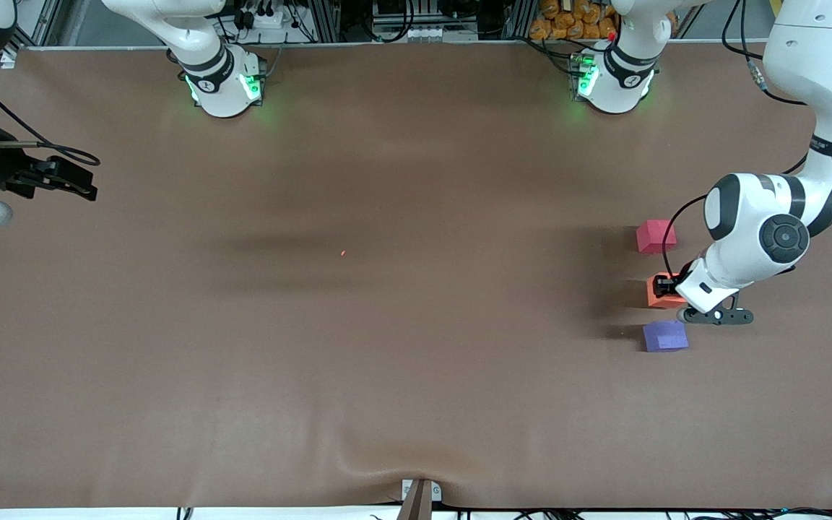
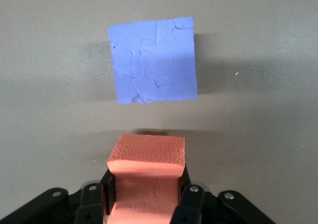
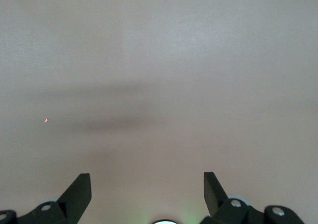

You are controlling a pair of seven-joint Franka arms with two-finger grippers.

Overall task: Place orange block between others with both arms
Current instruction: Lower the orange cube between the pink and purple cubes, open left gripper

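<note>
The orange block, now low between the two other cubes, will be released by my left gripper on the mat midway (image 1: 659,287) (image 2: 151,179) between the pinkish-red cube and the purple cube.
My left gripper (image 1: 666,287) is shut on the orange block (image 1: 658,295), low over the table in the gap between the two other cubes. The pinkish-red cube (image 1: 654,236) lies farther from the front camera and the purple cube (image 1: 665,336) nearer. In the left wrist view the orange block (image 2: 148,155) is squeezed between the black fingers (image 2: 185,186) of the left gripper (image 2: 146,185), with the purple cube (image 2: 153,60) a short gap ahead. I cannot tell whether the block touches the table. My right gripper (image 1: 87,180) waits open at the right arm's end of the table; the right gripper (image 3: 147,184) holds nothing.
The brown table mat (image 1: 387,347) has a tiny orange speck (image 1: 343,253) near its middle, seen also as the speck (image 3: 46,120) in the right wrist view. A wrinkle (image 1: 387,466) runs along the mat's front edge. Both arm bases (image 1: 224,87) stand at the back.
</note>
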